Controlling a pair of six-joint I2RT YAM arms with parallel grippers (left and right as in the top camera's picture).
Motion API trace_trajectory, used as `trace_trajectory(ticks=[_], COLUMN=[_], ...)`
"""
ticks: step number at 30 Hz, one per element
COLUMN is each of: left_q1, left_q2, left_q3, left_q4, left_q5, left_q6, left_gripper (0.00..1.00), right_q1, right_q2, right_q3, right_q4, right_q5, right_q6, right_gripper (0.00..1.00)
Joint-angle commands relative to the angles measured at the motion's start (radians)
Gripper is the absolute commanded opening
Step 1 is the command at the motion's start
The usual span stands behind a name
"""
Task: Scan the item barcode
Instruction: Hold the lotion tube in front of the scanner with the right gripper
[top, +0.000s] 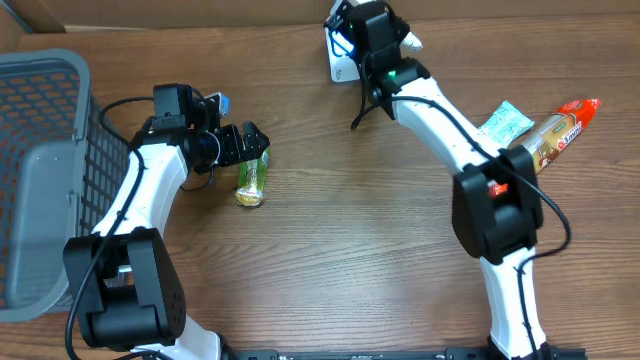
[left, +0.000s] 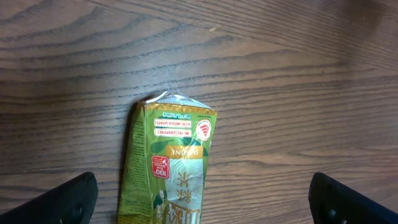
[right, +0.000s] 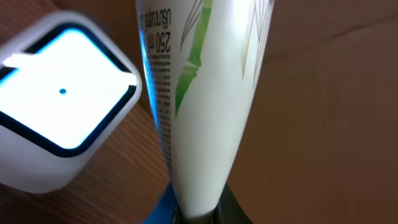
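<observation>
The robot's right gripper needs to set the white tube, now beside the white scanner, down on the near end of the teal packet (top: 485, 147).
A white tube (right: 205, 93) with green bamboo print and small text is pinched at its flat end by my right gripper (right: 199, 214), which is shut on it. Just left of the tube is the white scanner (right: 62, 99), its square window lit. From overhead, the right gripper (top: 372, 40) is at the table's far edge over the scanner (top: 340, 65), with the tube's end (top: 410, 42) showing beside it. My left gripper (top: 250, 145) hangs open over a green tea pack (top: 252, 180) lying flat. In the left wrist view the pack (left: 171, 168) lies between the spread fingers of the left gripper (left: 208, 199), untouched.
A grey mesh basket (top: 40, 150) stands at the left edge. At the right lie a teal packet (top: 505, 122) and an orange-and-brown snack pack (top: 555, 130). A cardboard wall runs along the back.
</observation>
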Motion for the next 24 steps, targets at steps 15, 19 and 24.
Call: trace_trajectory(ticks=[15, 19, 24], left_q1=[0.005, 0.005, 0.005], left_q2=[0.001, 0.001, 0.001], left_q3=[0.013, 0.013, 0.013], left_q4=[0.0, 0.001, 0.001], left_q5=[0.0, 0.0, 0.0], left_q6=[0.008, 0.008, 0.008], left_gripper=[1.0, 1.0, 1.0], right_q1=[-0.002, -0.002, -0.002], right_q2=[0.053, 0.053, 0.019], right_q3=[0.029, 0.029, 0.03], right_q4=[0.087, 0.087, 0.071], right_q5=[0.053, 0.053, 0.041], right_q6=[-0.175, -0.132, 0.018], right_gripper=[0.04, 0.04, 0.04])
